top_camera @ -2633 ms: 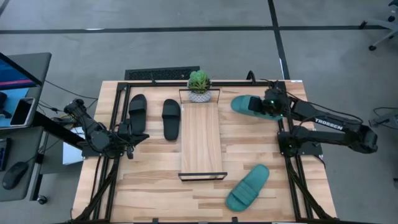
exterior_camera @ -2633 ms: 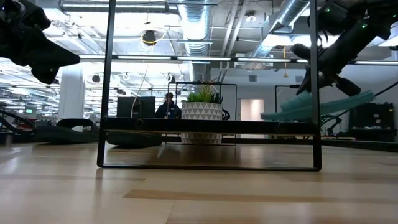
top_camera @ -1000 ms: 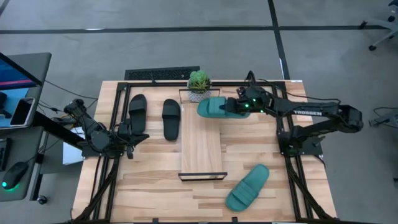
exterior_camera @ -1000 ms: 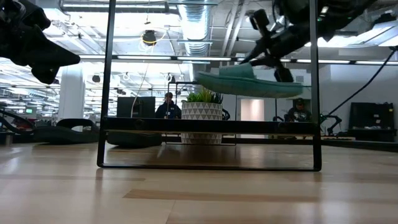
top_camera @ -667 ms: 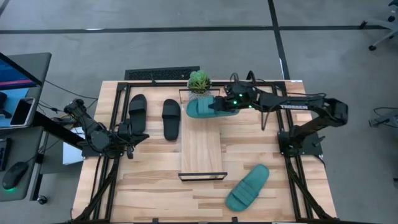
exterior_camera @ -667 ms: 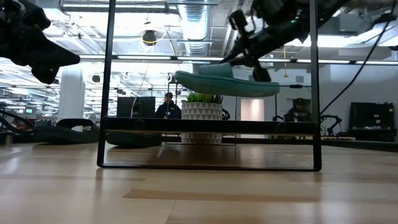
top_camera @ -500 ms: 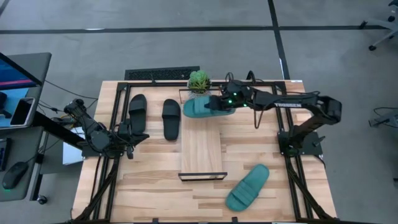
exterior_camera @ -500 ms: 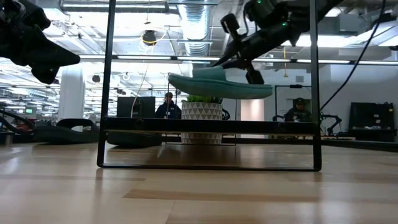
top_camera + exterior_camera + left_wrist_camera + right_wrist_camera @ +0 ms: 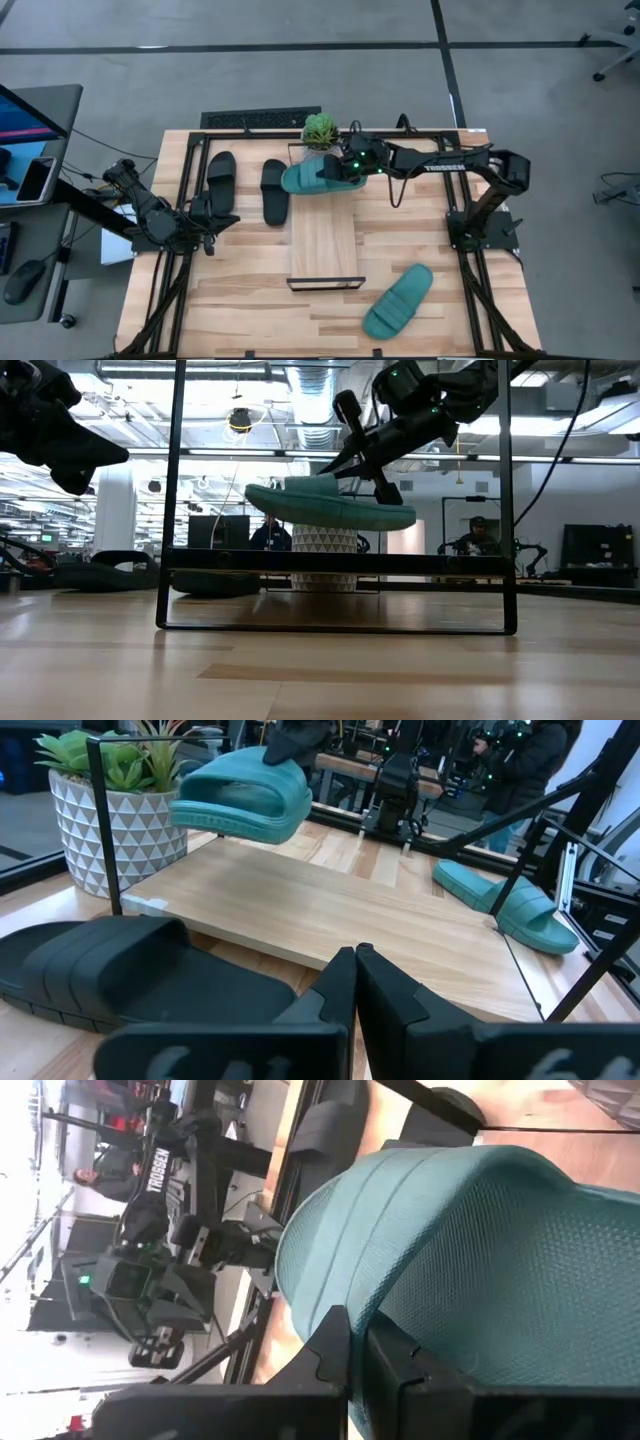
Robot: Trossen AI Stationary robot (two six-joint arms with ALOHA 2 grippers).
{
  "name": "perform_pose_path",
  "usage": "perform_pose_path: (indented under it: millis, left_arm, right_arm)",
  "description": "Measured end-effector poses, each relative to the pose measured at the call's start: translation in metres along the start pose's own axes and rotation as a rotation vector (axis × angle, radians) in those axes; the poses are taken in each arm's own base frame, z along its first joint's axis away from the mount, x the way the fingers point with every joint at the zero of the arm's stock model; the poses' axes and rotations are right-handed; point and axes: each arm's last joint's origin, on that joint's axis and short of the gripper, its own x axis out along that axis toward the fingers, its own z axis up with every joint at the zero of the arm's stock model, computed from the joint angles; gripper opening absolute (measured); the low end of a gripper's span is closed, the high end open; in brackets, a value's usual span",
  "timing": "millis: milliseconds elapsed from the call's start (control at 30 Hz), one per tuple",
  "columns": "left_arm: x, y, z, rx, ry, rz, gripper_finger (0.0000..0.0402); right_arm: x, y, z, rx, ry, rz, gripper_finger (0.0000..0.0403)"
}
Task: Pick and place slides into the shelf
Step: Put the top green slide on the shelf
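My right gripper needs to set the teal-green slide down crosswise on the shelf's far end (image 9: 322, 176) and let go of it there, just in front of the potted plant.
My right gripper (image 9: 347, 168) is shut on a teal-green slide (image 9: 310, 176) and carries it in the air above the far end of the shelf (image 9: 323, 230), close to the potted plant. The low view shows this slide (image 9: 330, 506) clear of the shelf board. The second teal slide (image 9: 398, 300) lies sole down on the table near the shelf's near right corner. Two black slides (image 9: 221, 180) (image 9: 275, 190) lie side by side left of the shelf. My left gripper (image 9: 355, 960) is shut on nothing, waiting beside the nearer black slide (image 9: 120, 982). My right gripper pinches the teal slide's wide strap (image 9: 450, 1230) between its two fingers (image 9: 395, 1355). It comes at it slanting down from the table's right side. The slide hangs lifted clear, roughly level, lying crosswise over the shelf with its strap end toward the left.
A small potted plant (image 9: 320, 133) stands at the shelf's far end, just behind the carried slide. Black metal frames rise at both shelf ends (image 9: 178, 500). A black frame runs around the table. People sit in the room behind the table.
My right gripper has carried the teal slide toward the table's left edge, from the shelf's right side to above its far end, sinking slightly. The slide has stayed lifted and about level.
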Motion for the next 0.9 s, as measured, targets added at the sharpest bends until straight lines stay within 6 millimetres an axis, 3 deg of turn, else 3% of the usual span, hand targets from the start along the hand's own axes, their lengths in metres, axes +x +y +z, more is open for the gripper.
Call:
perform_pose_path:
  millis: [900]
  left_arm:
    - [0.000,0.000,0.000,0.000,0.000,0.000,0.0000]
  right_arm:
    - [0.033,-0.034,0.005,0.017,-0.032,-0.070,0.0000]
